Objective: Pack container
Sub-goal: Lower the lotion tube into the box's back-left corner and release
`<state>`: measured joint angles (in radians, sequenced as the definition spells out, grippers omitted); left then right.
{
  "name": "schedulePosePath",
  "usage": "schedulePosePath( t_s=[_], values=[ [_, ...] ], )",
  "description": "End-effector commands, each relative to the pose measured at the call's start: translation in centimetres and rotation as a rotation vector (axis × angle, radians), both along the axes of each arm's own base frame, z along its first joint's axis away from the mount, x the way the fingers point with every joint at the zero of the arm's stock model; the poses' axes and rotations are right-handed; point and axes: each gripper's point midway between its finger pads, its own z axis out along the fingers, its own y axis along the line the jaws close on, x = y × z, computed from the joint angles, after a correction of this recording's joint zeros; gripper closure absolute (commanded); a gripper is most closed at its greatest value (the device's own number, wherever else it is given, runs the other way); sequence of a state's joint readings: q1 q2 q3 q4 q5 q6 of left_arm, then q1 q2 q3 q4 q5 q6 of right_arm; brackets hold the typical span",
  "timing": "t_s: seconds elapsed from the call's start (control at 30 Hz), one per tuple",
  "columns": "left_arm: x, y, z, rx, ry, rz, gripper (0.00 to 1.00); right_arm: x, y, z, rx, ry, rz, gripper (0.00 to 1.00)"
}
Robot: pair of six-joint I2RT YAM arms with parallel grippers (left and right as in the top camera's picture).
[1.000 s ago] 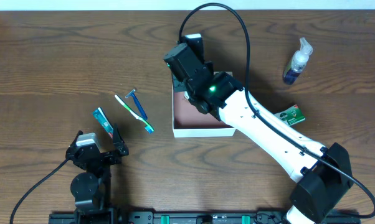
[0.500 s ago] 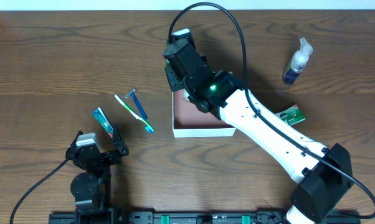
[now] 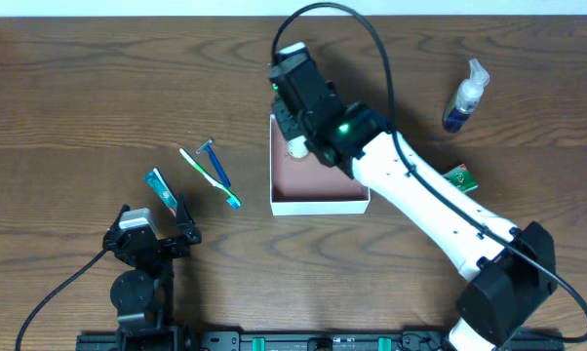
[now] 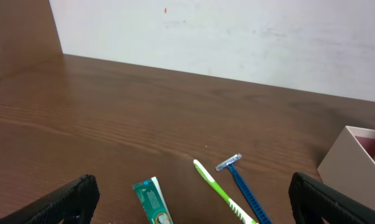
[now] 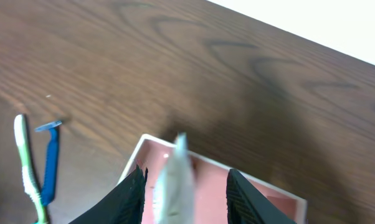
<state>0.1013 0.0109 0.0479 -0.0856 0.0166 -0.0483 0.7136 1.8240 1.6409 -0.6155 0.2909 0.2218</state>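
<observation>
The whitish item stands away from the container's side near the razor, so the robot's right gripper needs to close on the item's top (image 5: 181, 143) and move it toward that side of the container.
The container (image 3: 319, 206) is a shallow square box with white walls and a pinkish-brown inside, at mid table. My right gripper (image 3: 296, 135) hovers over its far left part. In the right wrist view the jaws (image 5: 184, 180) are apart above the container (image 5: 262, 200), and a blurred pale whitish item (image 5: 175, 177) sits loose between them, showing as a small white thing (image 3: 297, 150) from overhead. My left gripper (image 3: 155, 239) is open and empty near the front edge, its jaws (image 4: 194, 191) wide.
A green toothpaste tube (image 3: 161, 189), a green-and-white toothbrush (image 3: 210, 177) and a blue razor (image 3: 215, 163) lie left of the container. A spray bottle (image 3: 464, 97) stands at the back right. A small green carton (image 3: 460, 179) lies by the right arm.
My right gripper has shifted slightly right, over the container's inside. The pale item now shows below it in the container.
</observation>
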Motion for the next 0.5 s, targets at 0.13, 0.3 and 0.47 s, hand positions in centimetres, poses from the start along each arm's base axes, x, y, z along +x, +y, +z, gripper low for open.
schedulePosePath(
  t_s=[0.13, 0.3, 0.47],
  values=[
    [0.0, 0.1, -1.7, -0.004, 0.041, 0.003, 0.02, 0.6, -0.3, -0.1, 0.007, 0.012, 0.012, 0.62],
    [0.0, 0.1, -1.7, -0.004, 0.041, 0.003, 0.02, 0.6, 0.1, -1.1, 0.009, 0.036, 0.017, 0.68],
    [0.0, 0.1, -1.7, -0.004, 0.041, 0.003, 0.02, 0.5, 0.2, -1.8, 0.037, 0.062, -0.013, 0.82]
  ],
)
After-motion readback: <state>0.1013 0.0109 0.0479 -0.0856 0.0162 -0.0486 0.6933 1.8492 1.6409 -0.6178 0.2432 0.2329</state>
